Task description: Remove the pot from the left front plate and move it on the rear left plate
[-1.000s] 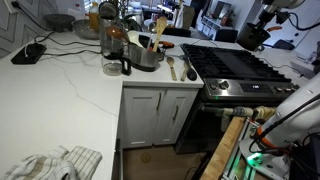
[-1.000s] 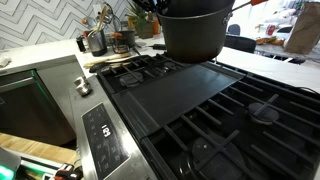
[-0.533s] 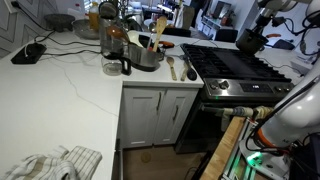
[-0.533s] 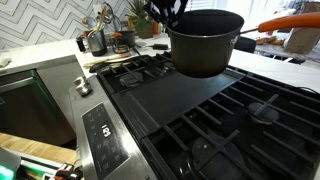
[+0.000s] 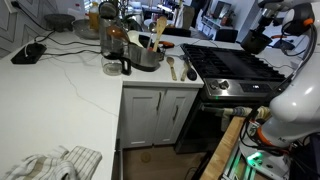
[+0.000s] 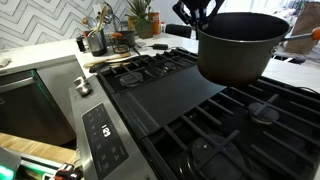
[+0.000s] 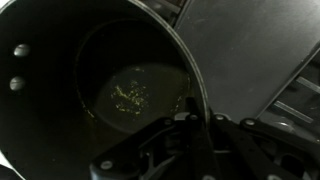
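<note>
I need to let go of the pot with my gripper on the rear grate (image 5: 270,55) next to the flat black griddle plate.
My gripper (image 6: 200,13) is shut on the rim of the wide black pot (image 6: 240,45) and holds it in the air above the black cooktop. In the wrist view the fingers (image 7: 190,125) clamp the pot's wall, and the dark inside of the pot (image 7: 120,90) shows a few yellowish specks. In an exterior view the pot (image 5: 255,42) hangs over the back part of the cooktop. The left front grate (image 6: 140,72) is bare. The rear right grate (image 6: 183,60) is partly hidden behind the pot.
A flat black griddle plate (image 6: 170,95) lies along the cooktop's middle. The steel front panel with knobs (image 6: 100,130) is near the camera. A steel pot with wooden utensils (image 5: 147,52), jars and a kettle stand on the white counter (image 5: 60,90). A cloth (image 5: 50,163) lies at the counter's near corner.
My gripper has carried the pot steadily to the right across the cooktop in the close exterior view, still off the grates. Nothing else has moved.
</note>
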You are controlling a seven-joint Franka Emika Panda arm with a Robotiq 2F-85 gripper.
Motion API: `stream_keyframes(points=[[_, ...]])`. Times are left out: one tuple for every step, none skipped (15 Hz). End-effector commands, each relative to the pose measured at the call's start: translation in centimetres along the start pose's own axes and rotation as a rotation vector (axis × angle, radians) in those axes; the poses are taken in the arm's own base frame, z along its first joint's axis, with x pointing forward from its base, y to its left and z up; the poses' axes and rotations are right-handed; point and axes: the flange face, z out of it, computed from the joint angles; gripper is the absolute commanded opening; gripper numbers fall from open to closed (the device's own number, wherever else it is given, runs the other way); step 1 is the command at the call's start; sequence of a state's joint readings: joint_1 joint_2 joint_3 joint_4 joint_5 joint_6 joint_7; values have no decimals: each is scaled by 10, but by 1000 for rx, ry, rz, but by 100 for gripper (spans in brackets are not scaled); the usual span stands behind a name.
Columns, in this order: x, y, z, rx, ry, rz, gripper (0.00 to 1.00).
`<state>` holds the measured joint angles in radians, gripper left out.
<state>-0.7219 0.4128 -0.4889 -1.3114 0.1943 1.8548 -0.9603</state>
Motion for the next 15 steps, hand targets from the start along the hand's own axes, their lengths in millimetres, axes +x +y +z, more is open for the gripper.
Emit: stream_keyframes(points=[[10,39,8,-29,16,26,1],[12,45,14,-23,19,34,1],[12,51,19,-17,20,43,1],[13,56,25,-8,21,50,1],[14,61,33,2,22,59,1],[13,65,37,7,15,68,1],[18,66,44,14,10,74,1],[18,70,49,18,3,86,1],[19,73,55,18,-2,98,1],[20,76,60,15,-6,117,1],[21,78,64,3,-19,137,1],[21,80,67,-9,-31,155,1],[22,82,69,-20,-38,170,1],[23,85,72,-31,-41,188,1],[23,87,74,-43,-42,205,1]])
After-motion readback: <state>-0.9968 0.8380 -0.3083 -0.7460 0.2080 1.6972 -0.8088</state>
